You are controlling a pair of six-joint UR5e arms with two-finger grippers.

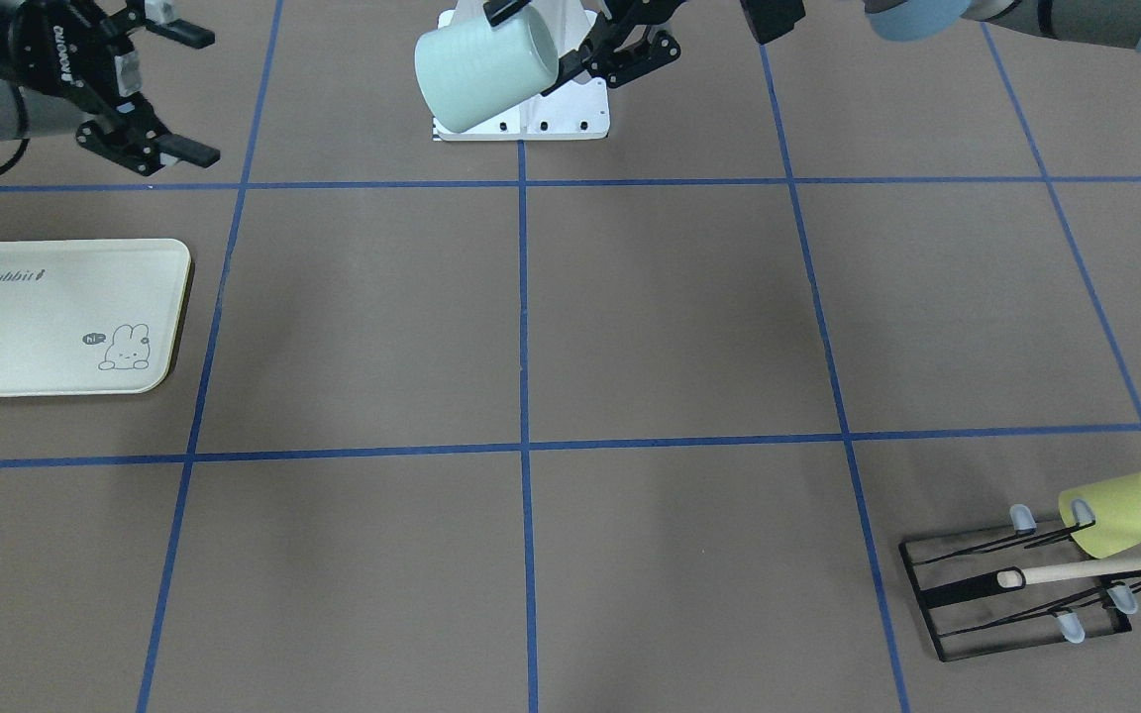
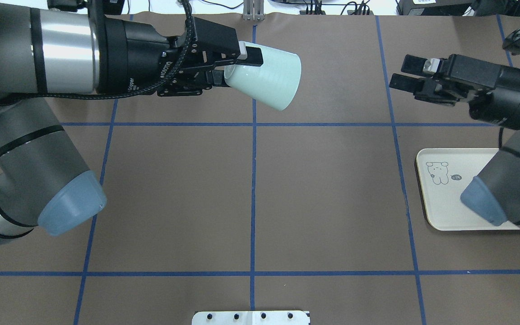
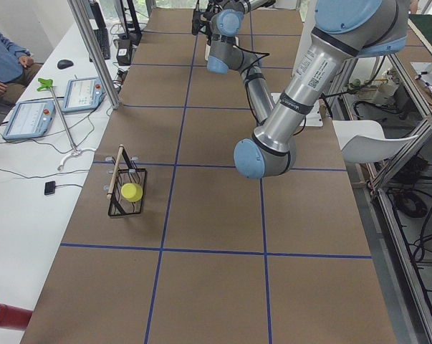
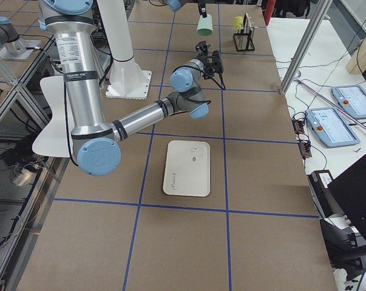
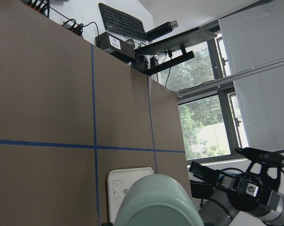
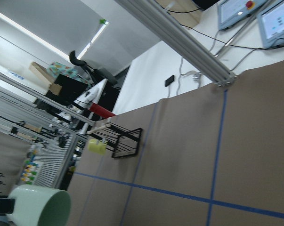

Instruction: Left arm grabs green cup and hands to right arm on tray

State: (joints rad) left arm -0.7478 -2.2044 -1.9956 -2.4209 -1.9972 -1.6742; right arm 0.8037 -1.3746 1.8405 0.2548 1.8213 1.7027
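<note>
The green cup's bottom end is held by my left gripper, so next my right gripper goes to the green cup's rim (image 1: 441,83) (image 6: 53,203) and closes there.
The green cup (image 2: 266,76) is a pale mint tumbler held tilted on its side, high above the table's far middle. My left gripper (image 2: 237,67) is shut on its bottom end, one finger on each side. The cup also shows in the front view (image 1: 486,74), the left wrist view (image 5: 160,202) and the right wrist view (image 6: 38,205). My right gripper (image 2: 400,72) is open and empty, pointing at the cup with a clear gap between them. The cream tray (image 2: 445,203) lies flat and bare on the right; my right arm's elbow overhangs it. The tray also shows in the front view (image 1: 36,327).
A black wire rack (image 1: 1016,584) with a yellow-green cup (image 1: 1120,515) and a wooden stick stands at the table's far left corner. The white base plate (image 1: 551,114) sits at the robot's foot. Blue tape lines grid the brown table.
</note>
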